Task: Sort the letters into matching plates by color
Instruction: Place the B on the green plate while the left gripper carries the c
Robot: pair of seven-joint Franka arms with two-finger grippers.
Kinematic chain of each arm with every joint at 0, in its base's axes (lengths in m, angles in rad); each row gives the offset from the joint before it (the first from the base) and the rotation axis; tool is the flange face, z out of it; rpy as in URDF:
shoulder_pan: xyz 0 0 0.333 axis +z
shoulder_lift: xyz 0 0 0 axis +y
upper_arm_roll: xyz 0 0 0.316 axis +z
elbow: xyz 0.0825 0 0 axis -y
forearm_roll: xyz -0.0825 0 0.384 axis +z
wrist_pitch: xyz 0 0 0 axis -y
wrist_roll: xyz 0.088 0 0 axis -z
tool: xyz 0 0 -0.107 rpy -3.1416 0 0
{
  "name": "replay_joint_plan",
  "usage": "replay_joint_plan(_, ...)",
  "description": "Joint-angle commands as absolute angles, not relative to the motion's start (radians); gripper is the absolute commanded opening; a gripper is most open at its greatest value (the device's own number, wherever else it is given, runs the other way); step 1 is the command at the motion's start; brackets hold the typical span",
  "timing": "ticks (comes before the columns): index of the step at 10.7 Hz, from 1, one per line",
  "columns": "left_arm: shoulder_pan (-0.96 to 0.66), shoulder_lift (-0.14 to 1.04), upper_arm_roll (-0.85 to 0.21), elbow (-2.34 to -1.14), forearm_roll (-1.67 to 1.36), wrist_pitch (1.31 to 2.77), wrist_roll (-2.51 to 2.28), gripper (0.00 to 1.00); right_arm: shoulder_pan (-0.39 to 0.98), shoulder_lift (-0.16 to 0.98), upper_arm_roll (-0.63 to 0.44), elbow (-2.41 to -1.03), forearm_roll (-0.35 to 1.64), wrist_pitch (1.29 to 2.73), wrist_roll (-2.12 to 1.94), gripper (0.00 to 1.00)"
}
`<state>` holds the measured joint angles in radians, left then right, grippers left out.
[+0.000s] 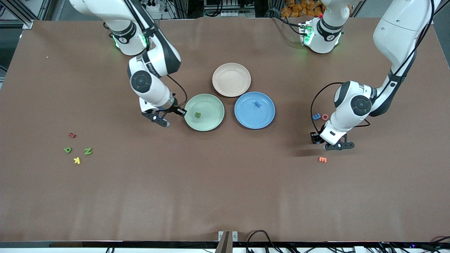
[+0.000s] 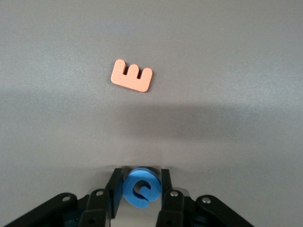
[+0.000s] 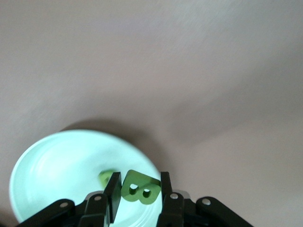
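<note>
My left gripper is holding its blue letter and will let it go on the blue plate [image 1: 260, 111], next to the blue letter lying there.
My left gripper [image 1: 337, 146] is shut on a blue letter [image 2: 140, 187], held a little above the table near an orange letter E [image 1: 322, 160], which also shows in the left wrist view [image 2: 132, 75]. My right gripper [image 1: 162, 121] is shut on a green letter B [image 3: 138, 189], up at the rim of the mint green plate [image 1: 211, 105] on the right arm's side. That plate [image 3: 61, 170] holds one green letter [image 1: 198, 114]. The blue plate [image 1: 253, 117] beside it holds one blue letter [image 1: 257, 103].
A beige plate [image 1: 231, 79] lies farther from the front camera than the two plates. A blue letter [image 1: 316, 116] and a pink letter [image 1: 325, 117] lie near the left arm. Toward the right arm's end lie a red letter [image 1: 72, 135], two green letters [image 1: 68, 150] [image 1: 88, 151] and a yellow one [image 1: 77, 160].
</note>
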<state>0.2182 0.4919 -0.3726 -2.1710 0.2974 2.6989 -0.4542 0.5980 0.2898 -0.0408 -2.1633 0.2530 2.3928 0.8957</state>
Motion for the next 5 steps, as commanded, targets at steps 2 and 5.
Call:
replay_joint_plan(2,0.206,0.439,-0.411,-2.166,0.327,2.629,-0.552,0.03,0.663,0.417,-0.046,-1.985,0.267,2.327,0.998,0.24)
replay_joint_plan(5,0.19,0.41,-0.449,-2.166,0.327,2.58,-0.618,0.03,0.689,0.482,-0.046,-1.922,0.268,2.329,1.022,0.27)
